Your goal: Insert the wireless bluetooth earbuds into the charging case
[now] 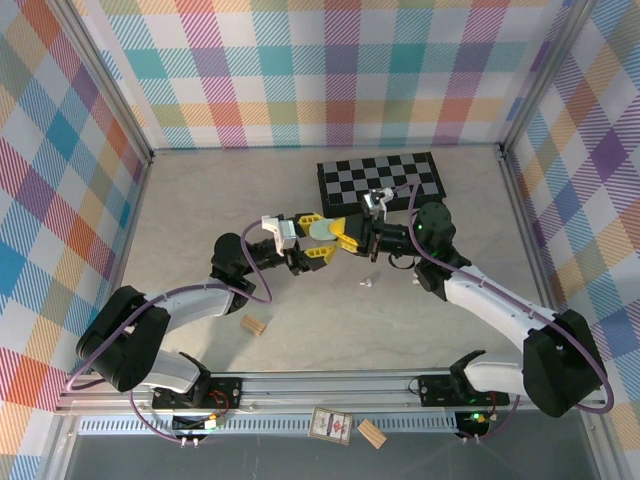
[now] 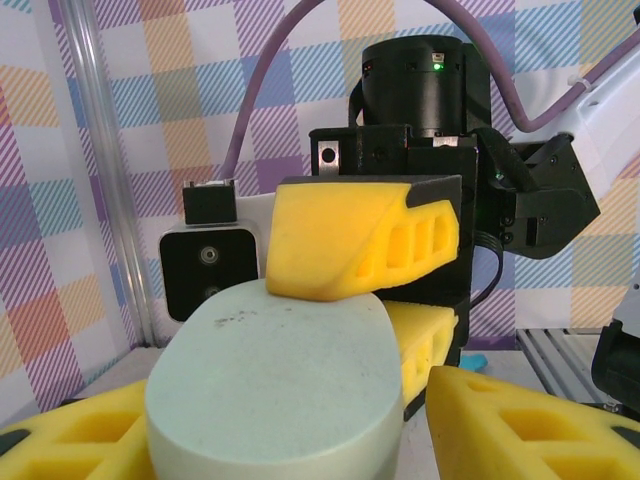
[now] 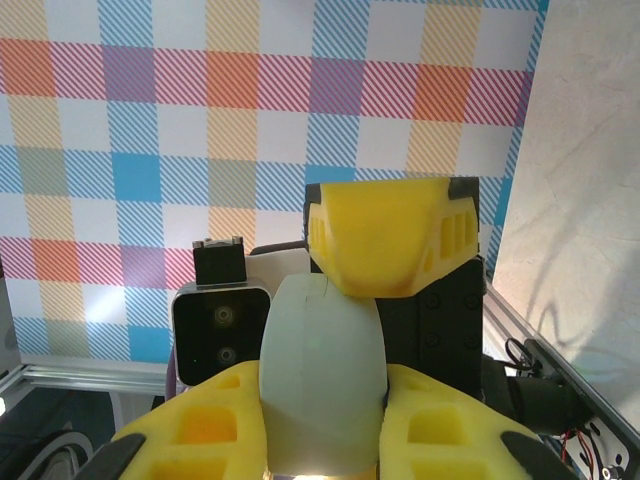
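Observation:
My right gripper is holding the charging case's lid shut. I will leave the case in my left gripper, back off and push the lid [image 2: 380,325] up with one fingertip of the open right gripper.
The pale green charging case [image 1: 322,231] is held shut above the middle of the table, between both grippers. My left gripper [image 1: 311,246] grips it from the left, and the case [image 2: 270,385] sits between its yellow fingers [image 2: 70,440]. My right gripper [image 1: 346,237] grips it from the right, its fingers [image 3: 195,430] pressed on both sides of the case [image 3: 320,370]. One finger of the other gripper rests on top of the case in each wrist view. A tiny white earbud [image 1: 367,283] lies on the table below the grippers. Another earbud lies on the table by the right arm.
A black-and-white checkerboard [image 1: 380,180] lies flat at the back, right behind the right wrist. A tan wooden block [image 1: 255,325] lies on the table near the left arm. A card [image 1: 330,425] and another block [image 1: 372,432] lie beyond the front rail. Plaid walls enclose the table.

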Available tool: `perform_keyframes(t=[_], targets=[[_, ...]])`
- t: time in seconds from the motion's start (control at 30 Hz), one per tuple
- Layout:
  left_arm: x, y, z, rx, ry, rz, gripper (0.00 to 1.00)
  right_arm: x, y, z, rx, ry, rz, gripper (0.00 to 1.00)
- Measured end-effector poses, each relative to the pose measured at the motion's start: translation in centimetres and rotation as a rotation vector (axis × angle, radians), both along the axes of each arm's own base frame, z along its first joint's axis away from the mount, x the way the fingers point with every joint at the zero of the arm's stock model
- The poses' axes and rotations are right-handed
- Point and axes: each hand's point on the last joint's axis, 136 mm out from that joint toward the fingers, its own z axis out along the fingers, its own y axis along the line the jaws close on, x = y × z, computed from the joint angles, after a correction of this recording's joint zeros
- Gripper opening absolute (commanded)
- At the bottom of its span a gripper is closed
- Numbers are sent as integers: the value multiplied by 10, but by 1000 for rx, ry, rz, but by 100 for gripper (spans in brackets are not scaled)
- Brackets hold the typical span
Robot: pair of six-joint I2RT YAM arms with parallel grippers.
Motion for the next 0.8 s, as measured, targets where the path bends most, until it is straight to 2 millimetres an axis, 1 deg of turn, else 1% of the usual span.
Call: perform_keyframes(t=[0.33, 0.43, 0.57, 0.6, 0.67, 0.8], targets=[[1, 1, 0, 0, 1, 2, 43, -1, 0, -1, -3, 1, 4, 4], [1, 1, 0, 1, 1, 1, 39, -1, 0, -1, -3, -2, 4, 6], [0, 1, -1, 3, 2, -3, 37, -1, 0, -1, -6, -5, 3, 18], [0, 0, -1, 4, 2, -4, 35, -1, -1, -2, -11, -8, 1, 24], [0, 0, -3, 12, 10, -10, 33, -3, -2, -4, -28, -15, -8, 33], [0, -1, -6, 27, 18, -8, 34, -5, -8, -9, -102, -54, -46, 55]])
